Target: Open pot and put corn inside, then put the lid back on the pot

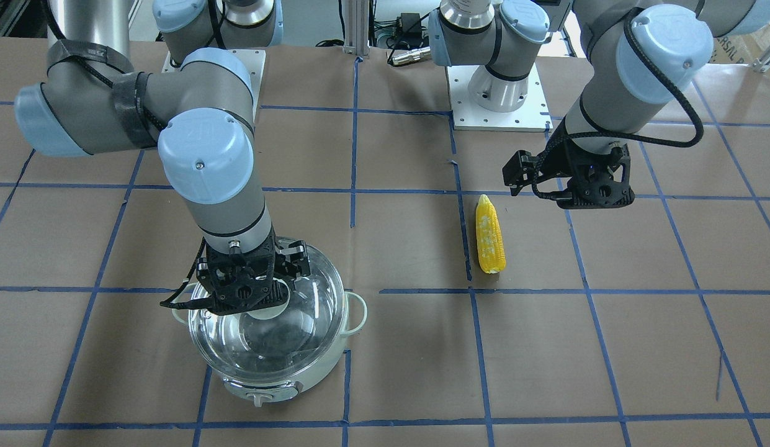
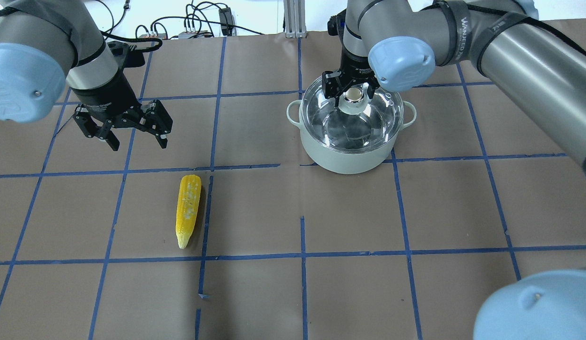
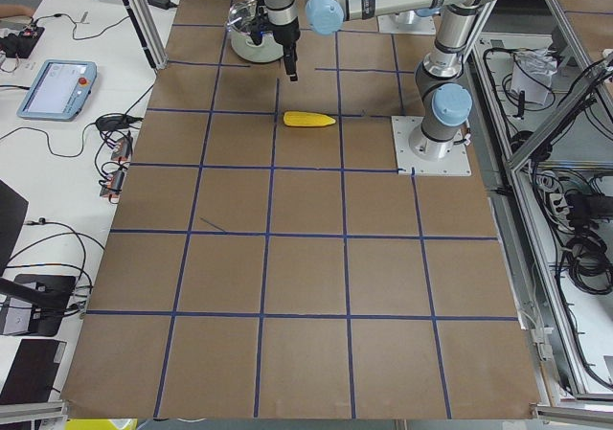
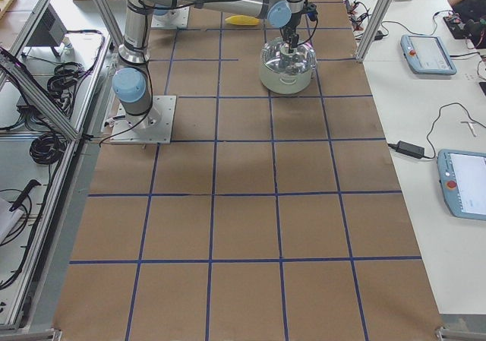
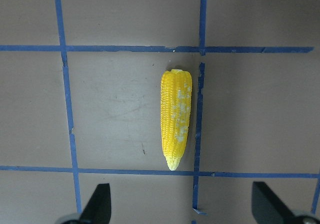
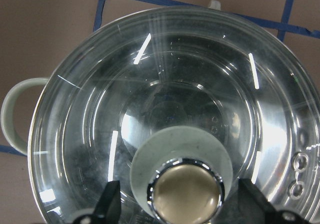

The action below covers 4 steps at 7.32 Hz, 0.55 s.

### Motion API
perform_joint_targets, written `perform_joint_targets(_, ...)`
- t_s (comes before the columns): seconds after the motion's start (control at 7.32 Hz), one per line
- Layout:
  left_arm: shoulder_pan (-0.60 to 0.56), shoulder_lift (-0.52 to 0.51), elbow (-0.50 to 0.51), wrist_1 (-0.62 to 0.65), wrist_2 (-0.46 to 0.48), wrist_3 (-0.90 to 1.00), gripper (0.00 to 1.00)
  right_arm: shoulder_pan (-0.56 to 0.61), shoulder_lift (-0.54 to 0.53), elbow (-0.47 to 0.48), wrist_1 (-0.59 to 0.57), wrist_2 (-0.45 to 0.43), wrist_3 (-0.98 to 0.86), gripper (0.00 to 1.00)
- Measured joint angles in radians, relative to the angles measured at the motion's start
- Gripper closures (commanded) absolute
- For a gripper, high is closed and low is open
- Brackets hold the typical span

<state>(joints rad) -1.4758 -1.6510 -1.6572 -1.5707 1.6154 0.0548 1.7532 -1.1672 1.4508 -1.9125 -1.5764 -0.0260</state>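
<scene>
The yellow corn has a tapered end and a thick end. Next, my left gripper should go between them to the middle of the yellow corn (image 1: 488, 234) (image 5: 176, 118) and close there.
The pale mint pot (image 2: 340, 158) stands on the table with the clear glass lid (image 2: 368, 123) on it. My right gripper (image 2: 352, 94) is open and straddles the lid's tan-topped knob (image 6: 187, 196). Its fingertips (image 6: 109, 200) stand on either side of the knob with a small gap. The yellow corn (image 2: 188, 210) lies on the table to the pot's left, tapered end toward the robot. My left gripper (image 2: 134, 137) is open and empty, hovering roughly above the corn. The corn (image 5: 176, 121) also lies ahead of its fingertips in the left wrist view.
The brown table cover (image 2: 415, 212) has a grid of blue tape lines. The arm bases' white plates (image 1: 496, 105) stand at the robot's edge. Cables and a power adapter (image 2: 198, 28) lie past the far edge. Tablets (image 4: 429, 52) rest on the side benches.
</scene>
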Motion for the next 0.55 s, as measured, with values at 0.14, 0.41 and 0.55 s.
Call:
perform_joint_targets(0.14, 0.002, -0.008, -0.003, 0.003, 0.0, 0.001, 0.0, 0.0, 0.001, -0.001, -0.005, 0.001, -0.002, 0.16)
perform_joint_targets(0.41, 0.004, -0.016, -0.028, 0.013, -0.001, 0.009, 0.0, 0.0, 0.009, -0.007, -0.008, 0.0, -0.002, 0.18)
perform_joint_targets(0.55, 0.003, -0.026, -0.059, 0.042, -0.002, 0.021, 0.0, 0.0, 0.019, -0.021, -0.006, -0.001, -0.001, 0.19)
